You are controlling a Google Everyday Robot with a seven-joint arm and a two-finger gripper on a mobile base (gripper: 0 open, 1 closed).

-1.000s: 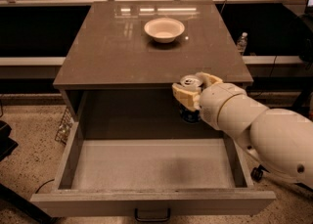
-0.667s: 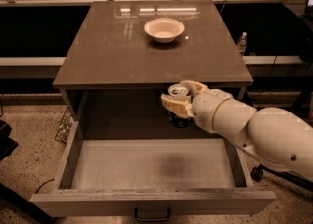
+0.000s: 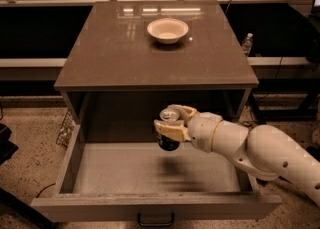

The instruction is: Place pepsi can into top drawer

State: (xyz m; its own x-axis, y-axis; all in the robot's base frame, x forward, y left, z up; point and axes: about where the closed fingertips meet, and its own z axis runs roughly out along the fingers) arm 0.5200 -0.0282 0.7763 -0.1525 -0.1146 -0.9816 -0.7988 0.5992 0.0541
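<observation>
Next, my gripper lets go of the pepsi can on the drawer's pale bottom, just past its middle (image 3: 134, 158), away from my arm.
My gripper (image 3: 170, 124) comes in from the right on a white arm and is shut on the pepsi can (image 3: 168, 142), a dark can with a silver top, held upright. The can hangs inside the open top drawer (image 3: 150, 173), above the back middle of its pale flat bottom, not touching it. A small dark handle (image 3: 155, 220) shows on the drawer's front. The can's logo is hidden by the fingers (image 3: 169, 132).
A white bowl (image 3: 168, 29) sits on the brown cabinet top (image 3: 120, 53) at the back. The drawer walls (image 3: 70, 160) rise on the left and right. A water bottle (image 3: 247, 44) stands behind the cabinet at the right.
My gripper has moved left and down with the can, from the drawer's right back side toward its middle.
</observation>
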